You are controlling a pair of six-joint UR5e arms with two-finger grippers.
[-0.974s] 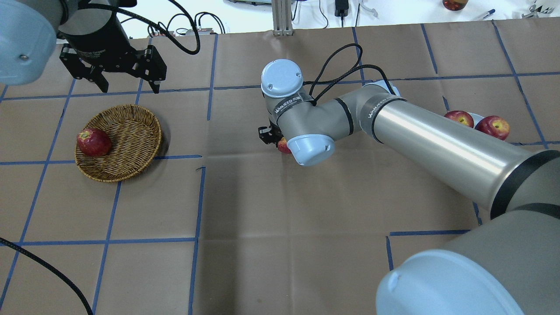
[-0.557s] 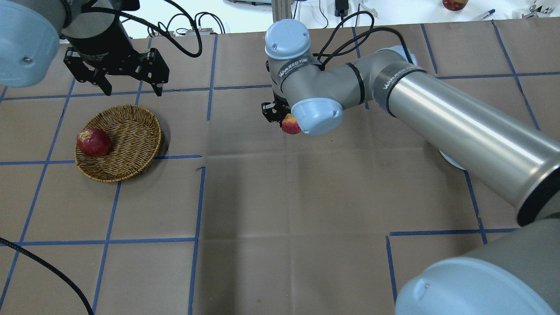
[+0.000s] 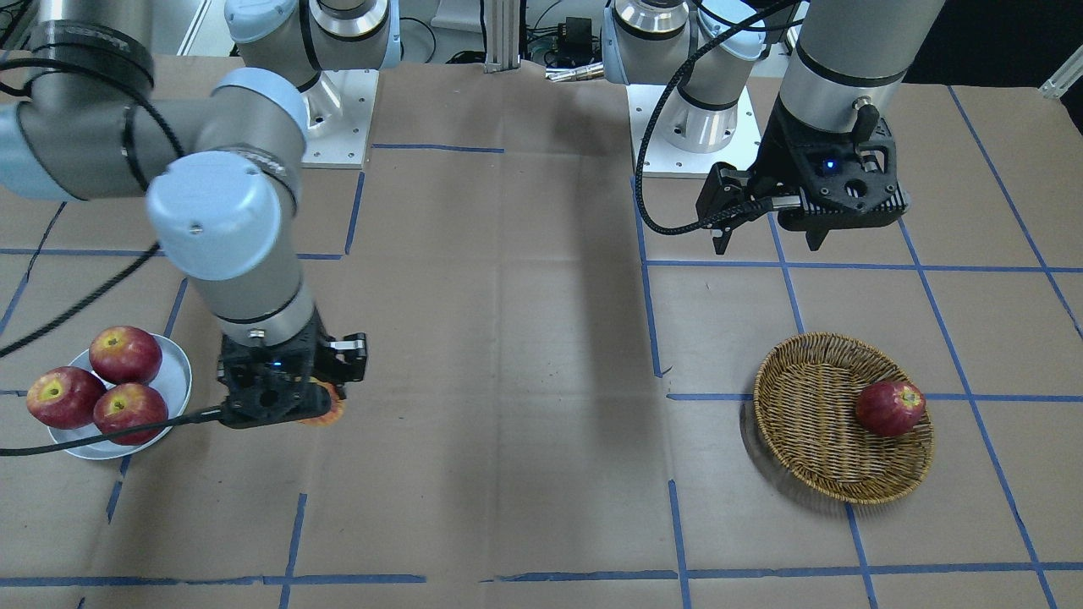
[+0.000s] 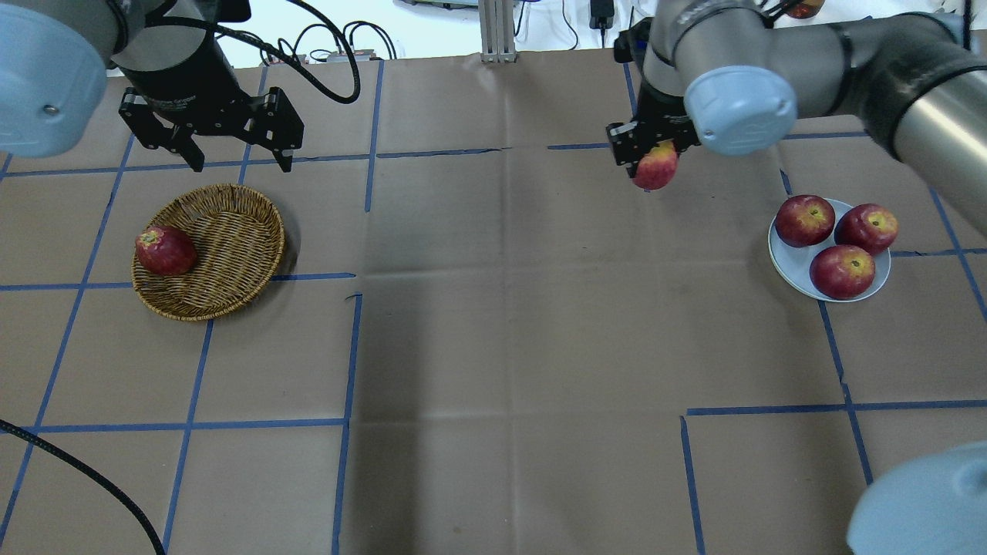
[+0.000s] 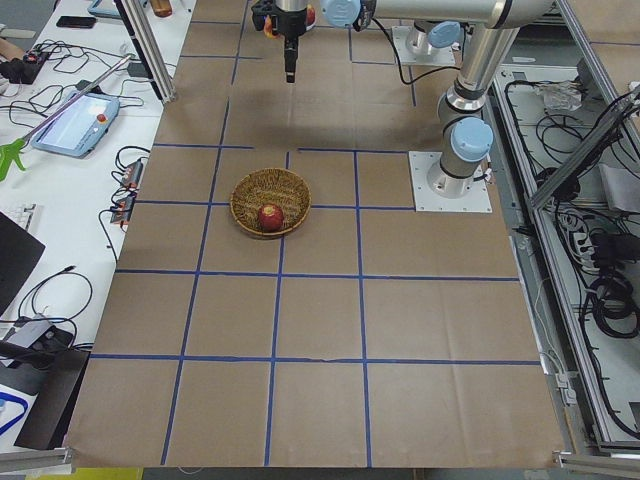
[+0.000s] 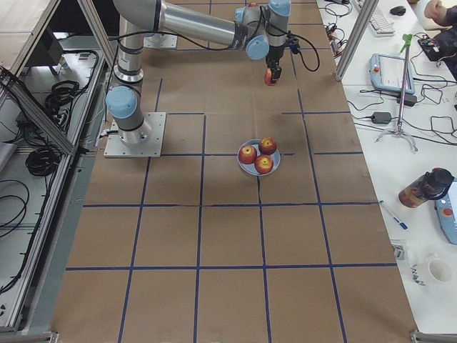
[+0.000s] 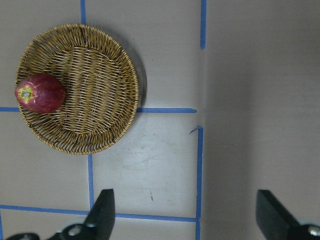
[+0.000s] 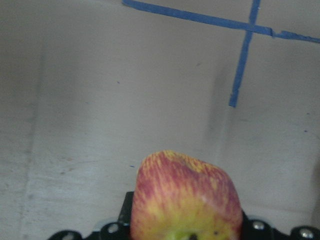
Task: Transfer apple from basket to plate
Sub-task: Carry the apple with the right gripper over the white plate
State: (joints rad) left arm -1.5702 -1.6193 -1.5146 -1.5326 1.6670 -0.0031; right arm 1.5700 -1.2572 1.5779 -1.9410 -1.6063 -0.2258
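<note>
The robot's right gripper will release the pale apple on top of the three dark red apples (image 3: 87, 376) on the grey-white plate. The pale apple is now held above the table.
My right gripper (image 4: 648, 158) is shut on the pale apple (image 4: 657, 168), red streaked with yellow. It holds the apple above the table, to the left of and beyond the plate (image 4: 780, 258) in the overhead view. The apple fills the bottom of the right wrist view (image 8: 185, 195). The grey-white plate (image 3: 176, 372) holds three dark red apples. The wicker basket (image 4: 231, 239) stands on the left with one dark red apple (image 4: 164, 250) at its left rim. My left gripper (image 4: 237, 163) is open and empty, hovering just beyond the basket (image 7: 90, 85).
Brown paper with blue tape lines covers the table. A black cable (image 4: 77, 470) crosses the near left corner in the overhead view. A metal post (image 4: 497, 31) and cables stand at the far edge.
My right arm has swung right and farther back, carrying the pale apple from the table's middle toward the plate. The plate's three apples are now uncovered. My left gripper has barely shifted.
</note>
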